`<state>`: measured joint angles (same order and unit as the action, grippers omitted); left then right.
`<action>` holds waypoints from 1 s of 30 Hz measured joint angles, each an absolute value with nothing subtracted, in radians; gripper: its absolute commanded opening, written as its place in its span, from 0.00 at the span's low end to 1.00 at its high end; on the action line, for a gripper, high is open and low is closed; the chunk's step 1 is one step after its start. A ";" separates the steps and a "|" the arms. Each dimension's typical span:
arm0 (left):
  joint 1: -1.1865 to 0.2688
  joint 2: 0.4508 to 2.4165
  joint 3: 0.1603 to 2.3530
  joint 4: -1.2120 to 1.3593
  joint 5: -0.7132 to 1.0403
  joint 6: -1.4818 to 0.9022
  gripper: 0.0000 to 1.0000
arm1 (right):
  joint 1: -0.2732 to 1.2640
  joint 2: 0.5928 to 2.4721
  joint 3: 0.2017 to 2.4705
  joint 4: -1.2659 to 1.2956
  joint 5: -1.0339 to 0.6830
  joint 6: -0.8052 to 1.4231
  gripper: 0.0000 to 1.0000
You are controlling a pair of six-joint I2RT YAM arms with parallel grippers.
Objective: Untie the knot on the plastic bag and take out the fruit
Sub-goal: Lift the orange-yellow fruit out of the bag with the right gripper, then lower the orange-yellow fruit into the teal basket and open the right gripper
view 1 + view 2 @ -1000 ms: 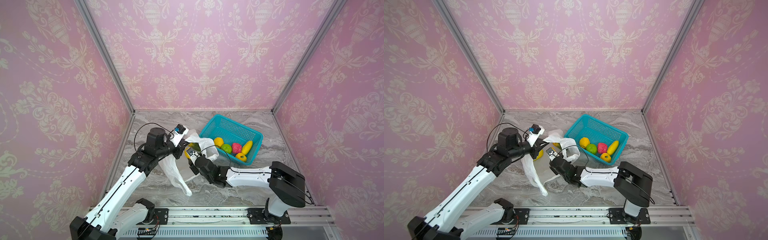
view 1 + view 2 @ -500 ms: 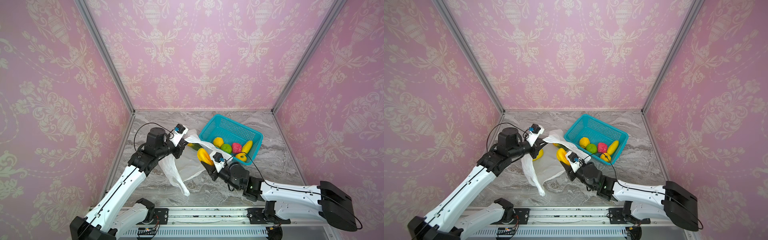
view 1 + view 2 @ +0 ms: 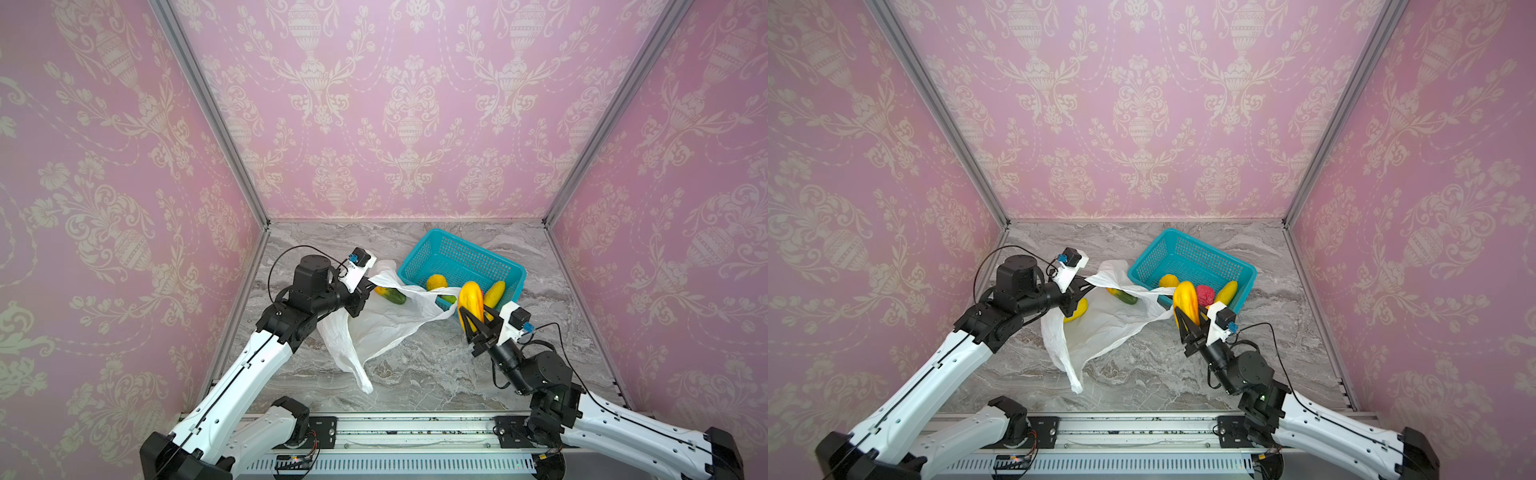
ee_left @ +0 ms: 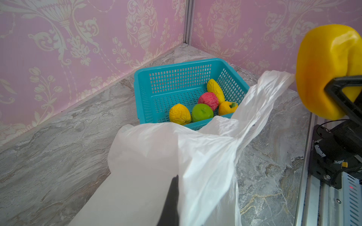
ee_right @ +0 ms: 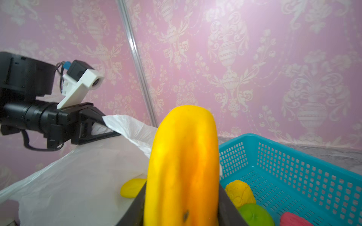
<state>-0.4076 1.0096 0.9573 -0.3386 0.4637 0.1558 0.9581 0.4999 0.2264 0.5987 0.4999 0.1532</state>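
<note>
Next, my right gripper opens and leaves the long yellow-orange fruit well inside the teal mesh basket, between the round yellow fruit and the other long yellow one. The long fruit is now lifted beside the basket's near corner (image 3: pixel 481 314).
The white plastic bag (image 3: pixel 374 328) (image 3: pixel 1096 328) hangs over the marble floor with its mouth open. My left gripper (image 3: pixel 368 286) (image 3: pixel 1088 284) is shut on the bag's upper edge (image 4: pixel 195 156) and holds it up. The knot is out of view. My right gripper (image 3: pixel 478 316) (image 3: pixel 1192 322) is shut on a long yellow-orange fruit (image 3: pixel 471 299) (image 5: pixel 182 166), lifted beside the basket's near corner. A green-orange fruit (image 3: pixel 390 295) and a yellow fruit (image 3: pixel 1077 311) still lie in the bag.
The teal mesh basket (image 3: pixel 457 245) (image 4: pixel 176 64) stands at the back right. It holds a yellow lemon-like fruit (image 4: pixel 179 114), a green one (image 4: pixel 201 113), a pink-red one (image 4: pixel 208 100) and others. Pink walls close three sides.
My right gripper has come out of the bag with the long yellow fruit, swinging right and up to the basket's near corner. The left gripper has kept its hold.
</note>
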 measured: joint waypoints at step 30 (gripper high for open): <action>-0.408 1.010 0.957 -0.339 0.464 0.156 0.00 | 0.413 1.493 0.789 0.027 0.387 0.640 0.32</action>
